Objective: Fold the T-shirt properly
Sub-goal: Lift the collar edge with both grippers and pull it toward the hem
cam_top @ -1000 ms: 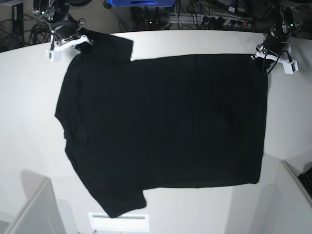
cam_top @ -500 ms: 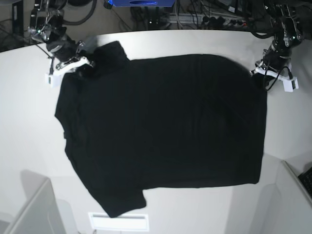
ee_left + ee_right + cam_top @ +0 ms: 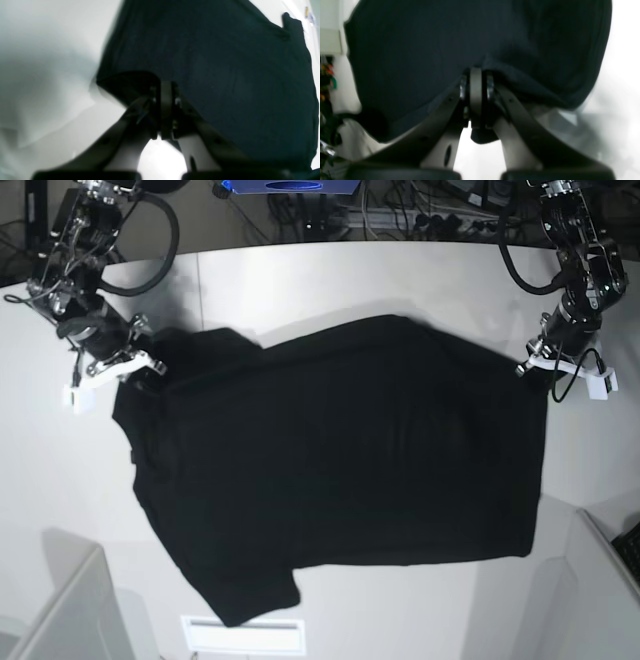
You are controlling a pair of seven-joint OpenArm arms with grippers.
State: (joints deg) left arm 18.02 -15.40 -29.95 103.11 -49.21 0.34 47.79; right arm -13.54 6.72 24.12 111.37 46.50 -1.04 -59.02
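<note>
I will use my left gripper to let go of the near hem corner on the black T-shirt (image 3: 536, 444) (image 3: 129, 45) beside its hem edge, short of halfway along.
The black T-shirt (image 3: 340, 470) lies spread on the white table, plain side up, with no print showing. My right gripper (image 3: 140, 370), at the left of the base view, is shut on the cloth at the far sleeve and shoulder. In the right wrist view the jaws (image 3: 475, 97) pinch a fold of the T-shirt (image 3: 420, 50). My left gripper (image 3: 540, 370), at the right of the base view, is shut on the far hem corner. In the left wrist view the jaws (image 3: 166, 110) clamp the edge of the T-shirt (image 3: 225, 75). The far edge is raised off the table.
Bare white table (image 3: 300, 280) shows beyond the shirt's far edge. Grey box corners stand at the near left (image 3: 70, 610) and near right (image 3: 600, 580). A white slotted plate (image 3: 243, 635) sits at the near edge. Cables (image 3: 400, 210) lie behind the table.
Both grippers have moved toward the near side, dragging the shirt's far edge with them. More bare table shows behind the shirt, and the far sleeve has bunched inward.
</note>
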